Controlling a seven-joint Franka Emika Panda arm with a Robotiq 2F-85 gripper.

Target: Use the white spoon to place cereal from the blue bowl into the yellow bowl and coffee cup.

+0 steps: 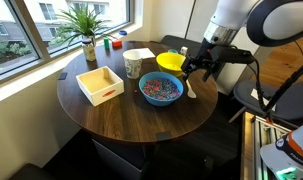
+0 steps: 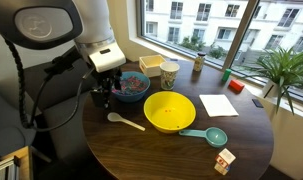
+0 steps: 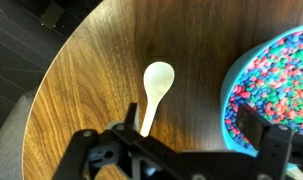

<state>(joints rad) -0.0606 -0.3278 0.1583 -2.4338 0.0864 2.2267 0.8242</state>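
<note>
I need to close my gripper next on the white spoon's handle (image 1: 189, 87) (image 3: 149, 114), close to the free end of the handle.
The white spoon (image 3: 154, 90) lies flat on the wooden table, bowl end away from the wrist camera; it also shows in both exterior views (image 1: 189, 88) (image 2: 126, 121). The blue bowl (image 1: 161, 90) (image 2: 131, 87) (image 3: 231, 100) holds the multicoloured pebbles (image 3: 276, 85). The yellow bowl (image 1: 171, 62) (image 2: 169, 112) looks empty. The coffee cup (image 1: 133, 65) (image 2: 170, 75) stands behind the bowls. My gripper (image 3: 186, 135) (image 1: 201, 66) (image 2: 103, 95) is open and empty above the table. One finger is over the spoon's handle and the other is by the blue bowl's rim.
A white square box (image 1: 100, 84) sits on the table. A potted plant (image 1: 88, 30) stands by the window. A teal measuring spoon (image 2: 206, 135), a white sheet (image 2: 218, 105) and a stack of toy blocks (image 2: 224, 162) lie near the yellow bowl. The table edge (image 3: 51, 90) is close.
</note>
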